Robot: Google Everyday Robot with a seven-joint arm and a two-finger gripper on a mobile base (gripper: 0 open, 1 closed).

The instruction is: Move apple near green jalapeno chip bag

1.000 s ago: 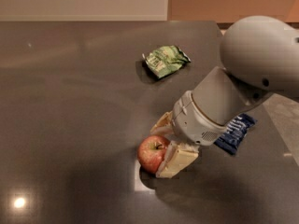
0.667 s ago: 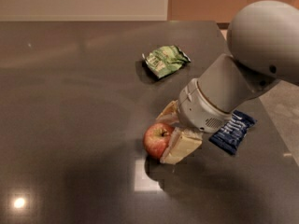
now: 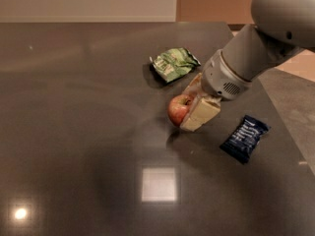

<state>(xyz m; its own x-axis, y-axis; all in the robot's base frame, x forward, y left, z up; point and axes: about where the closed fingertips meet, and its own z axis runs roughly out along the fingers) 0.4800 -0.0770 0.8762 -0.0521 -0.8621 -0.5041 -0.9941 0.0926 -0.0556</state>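
Observation:
My gripper should drop the apple against the near edge of the green jalapeno chip bag (image 3: pixel 191 73), on my arm's side.
The red apple (image 3: pixel 176 109) with a yellowish patch at its stem is held between the cream fingers of my gripper (image 3: pixel 191 107), lifted a little above the dark table, with its shadow below. The gripper is shut on it. The green jalapeno chip bag (image 3: pixel 173 63) lies crumpled on the table just beyond and slightly left of the apple, a short gap away. My grey arm (image 3: pixel 256 48) comes in from the upper right.
A dark blue snack packet (image 3: pixel 244 137) lies right of the gripper near the table's right edge (image 3: pixel 275 112). Ceiling lights glare on the dark table (image 3: pixel 74 132) at the front. A wall stands beyond the far edge.
The gripper has carried the apple up and away from the front, toward the green chip bag, and raised it off the table. The blue packet is now uncovered.

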